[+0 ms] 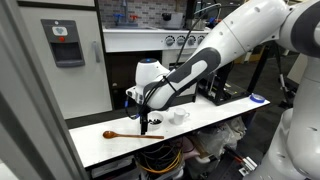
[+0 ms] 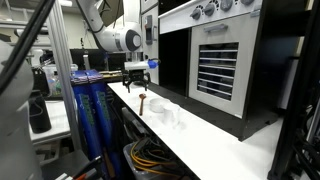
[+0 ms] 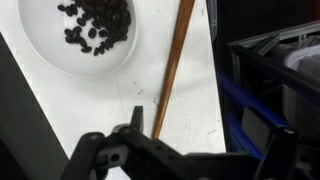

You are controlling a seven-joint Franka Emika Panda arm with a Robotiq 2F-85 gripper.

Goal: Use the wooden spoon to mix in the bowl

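Observation:
The wooden spoon is my next thing to grip. Next, my gripper closes on the middle of the handle point(image 1: 134, 136) point(image 3: 157, 130) of the wooden spoon, between the spoon's head and the pale bowl.
The wooden spoon point(image 1: 128, 135) lies flat on the white table, with its head toward the table's end. In the wrist view its handle point(image 3: 173, 70) runs from the top edge down toward my fingers. The pale bowl point(image 3: 80, 40) with dark specks inside sits just beside the handle; it also shows in an exterior view point(image 1: 157, 121). My gripper point(image 3: 212, 132) hovers above the handle end of the spoon, open and empty, with one fingertip close beside the handle. It shows in both exterior views point(image 1: 146, 118) point(image 2: 140, 78).
A small white cup stands further along the table point(image 1: 215, 115). A blue-rimmed item point(image 1: 258, 99) lies at the far end. Blue frames point(image 2: 90, 100) stand beside the table edge, and an oven front point(image 2: 215, 65) is behind.

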